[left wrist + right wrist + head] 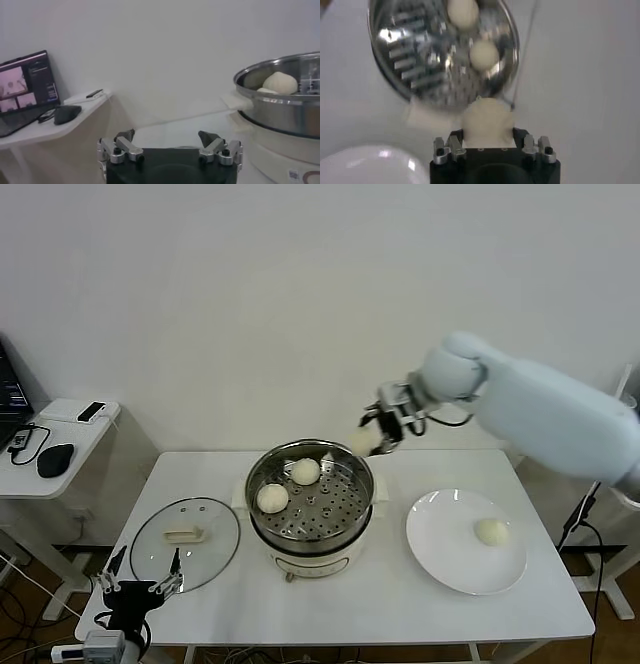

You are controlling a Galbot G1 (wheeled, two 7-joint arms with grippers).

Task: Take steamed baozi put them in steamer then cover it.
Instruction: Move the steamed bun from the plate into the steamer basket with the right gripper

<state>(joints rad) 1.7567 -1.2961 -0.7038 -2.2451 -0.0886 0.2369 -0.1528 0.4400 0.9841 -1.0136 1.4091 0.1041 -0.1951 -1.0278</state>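
My right gripper has its baozi. It will let go of it on the bare front part of the steamer's tray (306, 523) (412, 54), before the other baozi. Its baozi is now above the steamer's far rim.
The steamer (311, 550) stands mid-table with two baozi (305, 471) (272, 498) on its perforated tray. My right gripper (375, 439) is shut on a third baozi (362, 443) and holds it in the air above the steamer's far right rim. In the right wrist view that baozi (487, 119) sits between the fingers, with the steamer (410, 65) below. A fourth baozi (491, 531) lies on the white plate (440, 554). The glass cover (150, 549) lies flat on the table left of the steamer. My left gripper (140, 574) is open and empty at the table's front left.
A side table (75, 434) with a mouse (55, 458), a laptop and a small device stands at the far left. In the left wrist view the steamer (285, 107) shows on the right and the laptop (25, 85) on the left.
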